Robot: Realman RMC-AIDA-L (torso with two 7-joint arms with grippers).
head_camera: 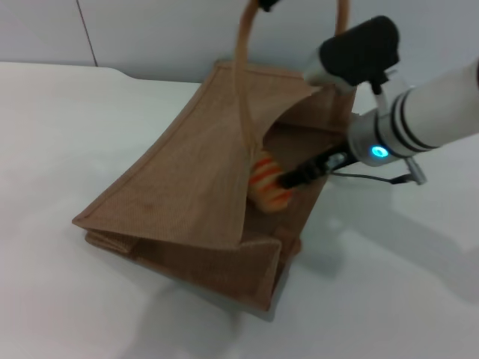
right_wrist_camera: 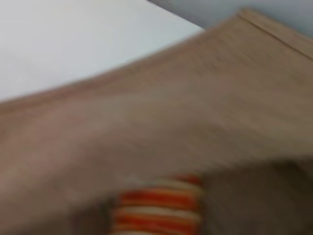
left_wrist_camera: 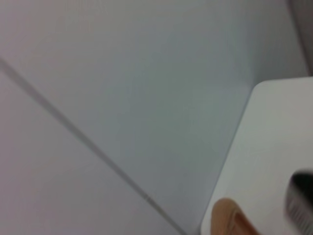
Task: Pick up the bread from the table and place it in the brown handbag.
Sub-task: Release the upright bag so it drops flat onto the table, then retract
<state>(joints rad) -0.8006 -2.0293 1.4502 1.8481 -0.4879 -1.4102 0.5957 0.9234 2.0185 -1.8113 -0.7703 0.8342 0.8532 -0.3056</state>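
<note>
Next, my left gripper lets go of the loop handle as soon as it is over the middle of the brown handbag's upper side [head_camera: 209, 148].
The brown handbag [head_camera: 187, 202] stands slumped on the white table [head_camera: 67, 134], its mouth facing my right arm. The bread [head_camera: 267, 183], orange and pale striped, lies at the bag's mouth just inside the near wall, with my right gripper [head_camera: 284, 180] open, having let go of it. The right wrist view shows the bread [right_wrist_camera: 156, 210] under the woven bag wall [right_wrist_camera: 171, 122]. One loop handle [head_camera: 243, 67] is pulled straight up to my left gripper [head_camera: 263, 4], a dark tip at the top edge, shut on it. A bit of that handle [left_wrist_camera: 230, 220] shows in the left wrist view.
The other end of the same handle [head_camera: 343, 19] rises behind my right arm's black wrist block [head_camera: 359, 48]. A grey wall [head_camera: 150, 30] runs behind the table's far edge. White tabletop stretches to the left and front of the bag.
</note>
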